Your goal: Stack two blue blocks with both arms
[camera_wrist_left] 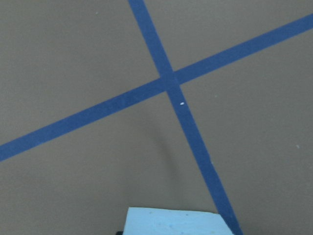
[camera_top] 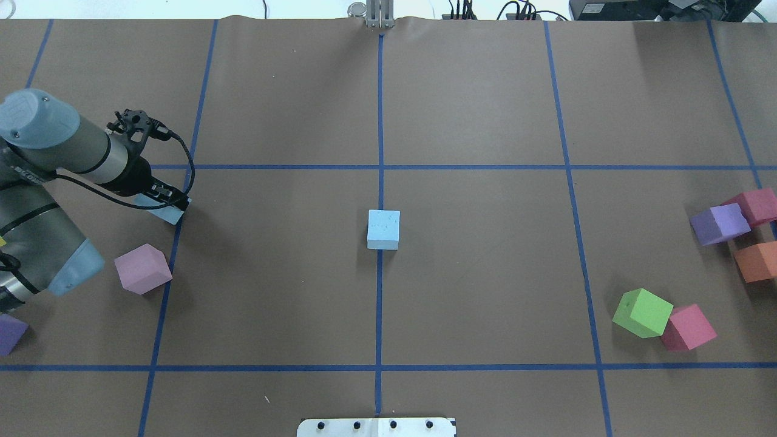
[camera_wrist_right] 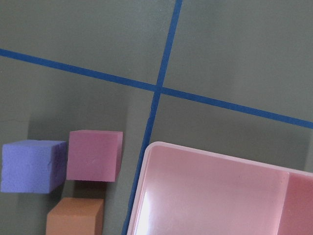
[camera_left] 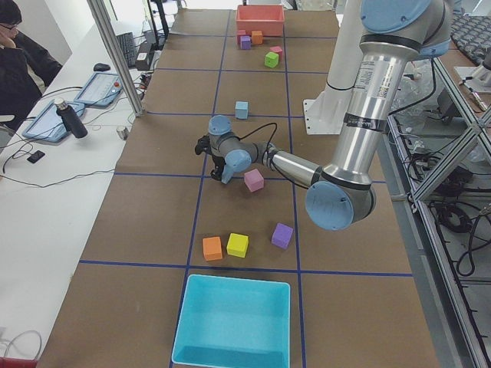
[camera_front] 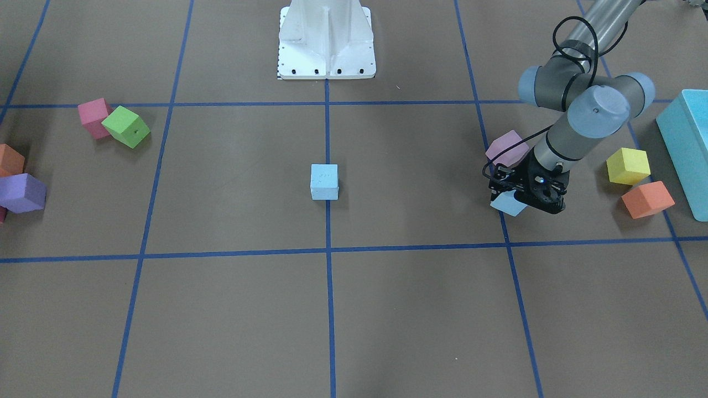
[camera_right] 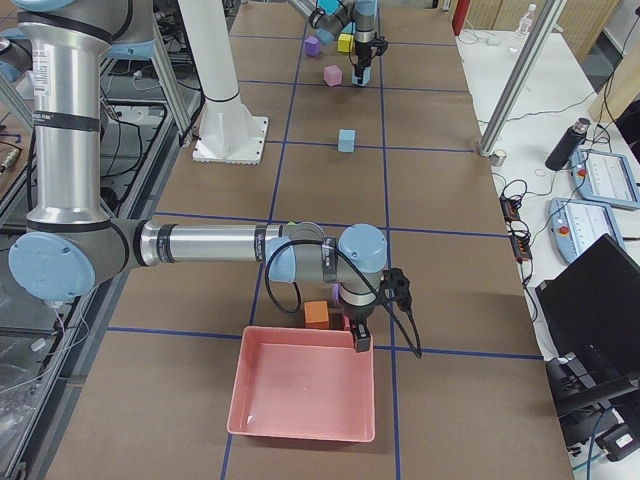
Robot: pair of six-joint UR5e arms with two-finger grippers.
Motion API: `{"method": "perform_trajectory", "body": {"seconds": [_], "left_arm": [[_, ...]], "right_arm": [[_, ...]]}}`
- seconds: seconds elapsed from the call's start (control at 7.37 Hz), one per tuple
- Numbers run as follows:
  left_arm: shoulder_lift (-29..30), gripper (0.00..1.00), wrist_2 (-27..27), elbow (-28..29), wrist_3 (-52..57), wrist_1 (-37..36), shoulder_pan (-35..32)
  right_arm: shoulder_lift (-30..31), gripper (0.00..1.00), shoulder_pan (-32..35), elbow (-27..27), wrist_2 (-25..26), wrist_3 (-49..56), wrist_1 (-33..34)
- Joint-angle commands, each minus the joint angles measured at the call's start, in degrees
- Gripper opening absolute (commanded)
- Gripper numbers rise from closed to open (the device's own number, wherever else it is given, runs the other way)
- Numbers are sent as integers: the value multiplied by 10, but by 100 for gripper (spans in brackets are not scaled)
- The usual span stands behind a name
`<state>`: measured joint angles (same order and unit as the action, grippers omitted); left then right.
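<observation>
Next, my left gripper releases the second blue block on top of the pale blue block (camera_front: 324,176) at the center of the table.
One pale blue block (camera_front: 324,181) sits alone at the table's centre on a blue tape line; it also shows in the overhead view (camera_top: 383,229). My left gripper (camera_front: 520,196) is shut on the second blue block (camera_front: 509,205), which sits tilted just above the table near a tape line. The overhead view shows this gripper (camera_top: 165,203) and the held block (camera_top: 167,211), and the block's top edge fills the bottom of the left wrist view (camera_wrist_left: 176,223). My right gripper (camera_right: 358,338) hangs over the near rim of a pink bin (camera_right: 303,395). I cannot tell whether it is open or shut.
A mauve cube (camera_front: 507,148) lies right behind the left gripper. Yellow (camera_front: 628,166) and orange (camera_front: 647,199) cubes and a turquoise bin (camera_front: 686,149) lie beyond it. Green (camera_top: 642,312), red (camera_top: 688,328) and purple (camera_top: 719,223) cubes lie on the right side. The white base post (camera_front: 326,38) stands at the back.
</observation>
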<state>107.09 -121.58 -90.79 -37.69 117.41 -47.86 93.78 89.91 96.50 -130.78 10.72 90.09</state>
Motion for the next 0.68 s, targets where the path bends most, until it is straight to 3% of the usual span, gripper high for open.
{"method": "perform_trajectory", "body": {"seconds": [0.0,0.14,0.41,0.54], "left_arm": [[89,17,5,-5,-158,-34,16],[145,17,19,-6,-237,-89,42],[247,17,98,-6,-314,-216,106],[286,17,105,-1,-345,-244,122]], "right_arm": [[0,100,0,0,1,0,0],[1,100,0,0,1,0,0],[1,100,0,0,1,0,0],[2,100,0,0,0,0,0]]}}
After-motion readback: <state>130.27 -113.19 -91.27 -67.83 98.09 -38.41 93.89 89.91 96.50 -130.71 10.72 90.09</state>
